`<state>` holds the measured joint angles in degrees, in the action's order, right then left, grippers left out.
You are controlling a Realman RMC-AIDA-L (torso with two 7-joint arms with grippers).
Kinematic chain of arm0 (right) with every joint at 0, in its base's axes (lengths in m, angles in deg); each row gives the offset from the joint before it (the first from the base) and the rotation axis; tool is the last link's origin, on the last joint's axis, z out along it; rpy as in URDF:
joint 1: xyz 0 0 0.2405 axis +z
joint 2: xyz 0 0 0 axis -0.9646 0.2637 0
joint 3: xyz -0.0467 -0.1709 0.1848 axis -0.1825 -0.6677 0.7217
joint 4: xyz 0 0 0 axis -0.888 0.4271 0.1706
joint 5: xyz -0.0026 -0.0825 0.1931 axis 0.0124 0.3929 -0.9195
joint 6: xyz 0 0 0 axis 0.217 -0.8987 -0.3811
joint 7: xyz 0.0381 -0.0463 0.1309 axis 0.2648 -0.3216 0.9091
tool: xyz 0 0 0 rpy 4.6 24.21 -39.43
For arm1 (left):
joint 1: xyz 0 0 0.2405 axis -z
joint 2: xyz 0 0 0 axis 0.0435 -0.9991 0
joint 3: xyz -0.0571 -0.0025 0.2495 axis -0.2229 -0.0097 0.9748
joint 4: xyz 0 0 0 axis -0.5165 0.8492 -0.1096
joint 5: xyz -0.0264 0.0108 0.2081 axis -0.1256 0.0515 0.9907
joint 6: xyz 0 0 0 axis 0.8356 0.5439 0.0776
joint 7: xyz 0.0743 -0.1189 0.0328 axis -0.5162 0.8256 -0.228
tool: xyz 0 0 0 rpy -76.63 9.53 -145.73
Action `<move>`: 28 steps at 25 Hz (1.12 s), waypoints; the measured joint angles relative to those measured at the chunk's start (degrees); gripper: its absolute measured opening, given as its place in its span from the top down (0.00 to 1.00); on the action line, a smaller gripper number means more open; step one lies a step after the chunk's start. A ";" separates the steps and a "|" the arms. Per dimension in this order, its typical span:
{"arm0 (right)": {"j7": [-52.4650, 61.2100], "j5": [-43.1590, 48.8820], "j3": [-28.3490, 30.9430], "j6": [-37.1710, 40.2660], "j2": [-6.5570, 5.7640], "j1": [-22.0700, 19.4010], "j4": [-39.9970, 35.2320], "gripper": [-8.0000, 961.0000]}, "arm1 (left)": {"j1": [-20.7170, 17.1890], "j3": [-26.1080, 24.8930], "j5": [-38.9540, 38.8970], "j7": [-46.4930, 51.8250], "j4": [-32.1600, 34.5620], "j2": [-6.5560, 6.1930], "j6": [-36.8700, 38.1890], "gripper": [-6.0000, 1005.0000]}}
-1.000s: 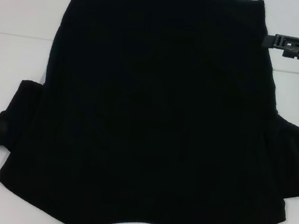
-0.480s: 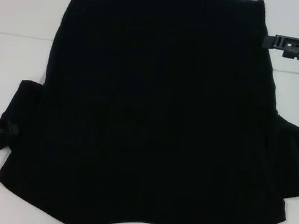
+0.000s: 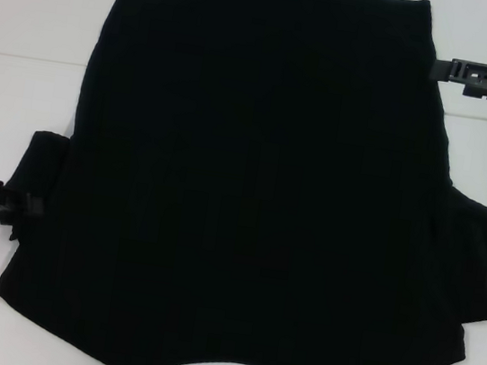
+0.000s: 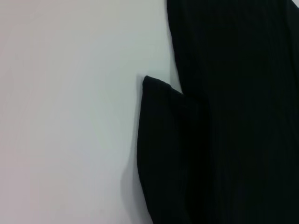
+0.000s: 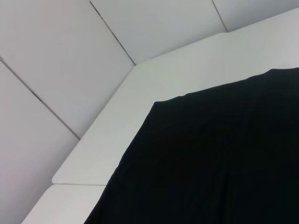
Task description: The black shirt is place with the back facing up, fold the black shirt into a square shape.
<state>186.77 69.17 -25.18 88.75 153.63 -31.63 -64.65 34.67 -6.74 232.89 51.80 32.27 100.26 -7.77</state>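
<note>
I have my left gripper over the sleeve near the shirt's body, so next I take the sleeve's outer edge [image 3: 17, 176] with it and pull it out before folding it in.
The black shirt [image 3: 252, 184] lies spread flat on the white table [image 3: 27, 43], plain side up, hem at the far end and neckline toward me. Its left sleeve [image 3: 39, 163] and right sleeve [image 3: 473, 260] stick out sideways. My left gripper [image 3: 30, 206] comes in low from the left, its tip over the lower edge of the left sleeve. My right gripper [image 3: 441, 68] sits at the far right edge of the shirt, close to the hem corner. The left wrist view shows the sleeve [image 4: 163, 149] beside the shirt body [image 4: 243, 93]. The right wrist view shows a shirt corner [image 5: 219, 154].
Bare white table [image 4: 65, 116] lies to the left of the sleeve. In the right wrist view the table's edge [image 5: 93, 158] meets grey wall panels [image 5: 56, 70] beyond the shirt.
My left gripper has slid rightward onto the left sleeve's edge. My right gripper has drawn back slightly to the right. The shirt's body has not shifted, but the left sleeve's outer end has moved inward, to the right.
</note>
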 joint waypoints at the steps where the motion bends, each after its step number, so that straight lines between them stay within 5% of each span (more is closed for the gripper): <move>1: 0.00 0.00 0.00 0.00 0.00 0.00 0.00 0.02 | 0.10 0.02 0.00 0.00 -0.04 0.02 -0.04 0.51; 8: -0.07 0.00 0.79 0.11 -0.05 -0.15 0.02 0.02 | 0.20 1.42 0.00 0.95 0.05 0.20 -0.17 0.51; 28: -0.05 0.00 0.87 0.59 -0.05 -0.19 -0.15 0.02 | 0.19 2.21 -0.29 0.72 0.25 -0.28 0.08 0.99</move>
<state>186.72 69.18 -24.32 89.34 153.58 -31.82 -64.80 34.86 -4.53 232.60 52.52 32.52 99.98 -7.70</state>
